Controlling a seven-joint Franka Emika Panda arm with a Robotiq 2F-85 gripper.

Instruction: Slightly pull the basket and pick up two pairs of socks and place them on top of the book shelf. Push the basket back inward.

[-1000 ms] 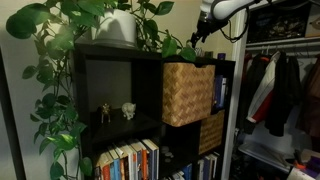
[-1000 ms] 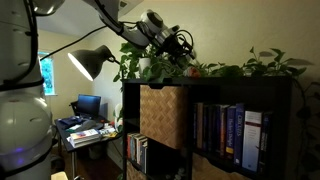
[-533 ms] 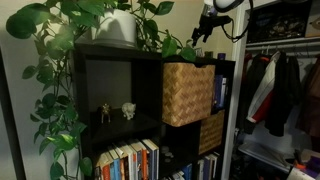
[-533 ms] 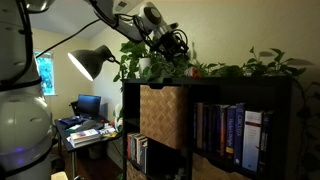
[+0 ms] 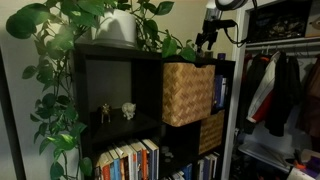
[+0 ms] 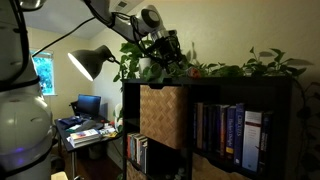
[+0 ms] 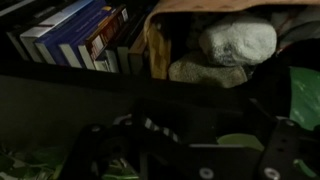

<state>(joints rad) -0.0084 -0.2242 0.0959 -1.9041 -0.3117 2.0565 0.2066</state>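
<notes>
My gripper is to reach next into the woven basket's open top (image 5: 202, 63) (image 7: 236, 42), and there it will close on the pale rolled socks.
The woven basket (image 5: 188, 93) sits in the upper shelf cube and sticks out a little past the front; it also shows in an exterior view (image 6: 163, 115). In the wrist view its open top holds pale rolled socks (image 7: 238, 42) and another pale pair (image 7: 205, 70). My gripper (image 5: 207, 40) hovers above the top of the bookshelf (image 5: 120, 50), near the basket's side, and shows above the shelf in an exterior view (image 6: 168, 46). In the wrist view the gripper (image 7: 185, 160) looks open, with a dark striped item (image 7: 133, 124) on the dark shelf top between the fingers.
A potted plant (image 5: 118, 25) with trailing leaves stands on the shelf top, and its leaves (image 6: 240, 68) spread along it. Books (image 7: 75, 30) fill the cube beside the basket. Small figurines (image 5: 116, 112) stand in the open cube. A lamp (image 6: 92, 62) stands beside the shelf.
The gripper has drifted a little along the shelf top towards its front edge and stays above it. The basket has not moved.
</notes>
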